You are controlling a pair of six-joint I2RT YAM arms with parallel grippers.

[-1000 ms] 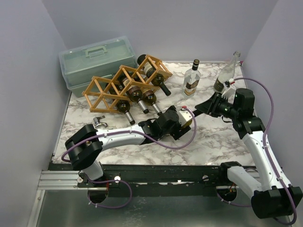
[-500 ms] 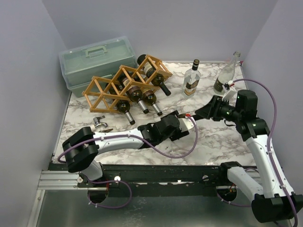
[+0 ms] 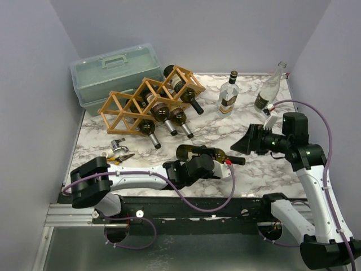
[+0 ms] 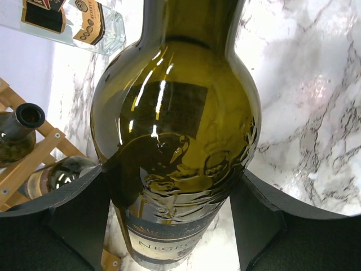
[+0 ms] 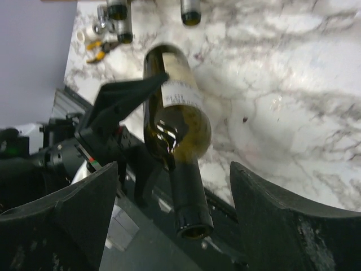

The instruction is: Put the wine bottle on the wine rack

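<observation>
My left gripper is holding the dark green wine bottle by its body, and my right gripper should close on its black neck (image 3: 236, 160) (image 5: 189, 195).
A dark green wine bottle (image 3: 204, 153) hangs level above the marble near the front edge, neck pointing right. My left gripper (image 3: 196, 162) is shut on its body; in the left wrist view the bottle (image 4: 175, 130) fills the gap of the gripper (image 4: 176, 226), both pads touching. My right gripper (image 3: 240, 148) stands open just right of the neck tip. In the right wrist view the neck (image 5: 189, 197) points between the spread fingers (image 5: 293, 226) of the gripper (image 5: 179, 226) without touching them. The wooden wine rack (image 3: 127, 107) sits at the back left with several bottles in it.
A pale green toolbox (image 3: 113, 70) stands behind the rack. Two clear bottles (image 3: 228, 93) (image 3: 269, 87) stand at the back right. Small metal items (image 3: 117, 149) lie at the left front. Purple walls close in on both sides.
My right gripper opened, let go of the bottle's neck and moved toward the front. The left gripper closed on the bottle's body and carried it toward the near edge.
</observation>
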